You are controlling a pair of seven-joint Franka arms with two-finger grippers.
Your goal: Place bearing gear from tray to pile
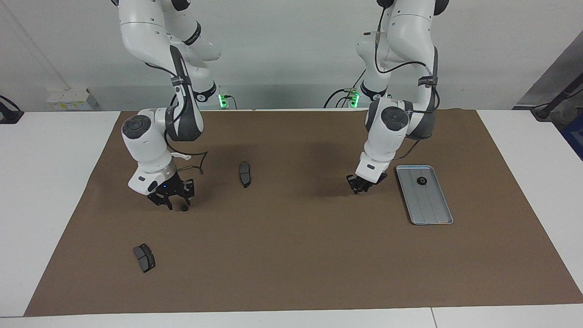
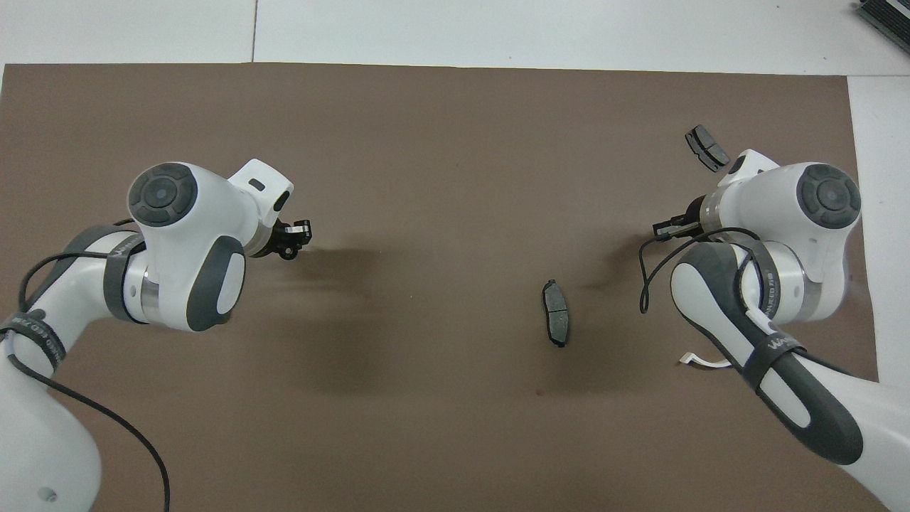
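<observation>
Next, my left gripper sets the bearing gear down and releases it on the bare mat [image 2: 432,287], in the space between the tray and the nearer brake pad.
The silver-grey tray [image 1: 430,207] lies toward the left arm's end of the table, with one small dark bearing gear [image 1: 422,181] on it. In the overhead view the tray is hidden under the left arm. My left gripper [image 1: 361,187] [image 2: 290,242] is over the bare mat beside the tray, shut on another small dark bearing gear. My right gripper [image 1: 175,203] is low over the mat in the pile area and open. A small dark bearing gear [image 1: 184,207] lies on the mat at its fingertips. The pile has two brake pads [image 1: 245,173] [image 1: 144,257] and a white bracket [image 2: 700,361].
A brown mat [image 1: 296,255] covers the white table. The brake pads also show in the overhead view [image 2: 556,321] [image 2: 706,148]. The white bracket [image 1: 184,156] lies partly under the right arm's wrist.
</observation>
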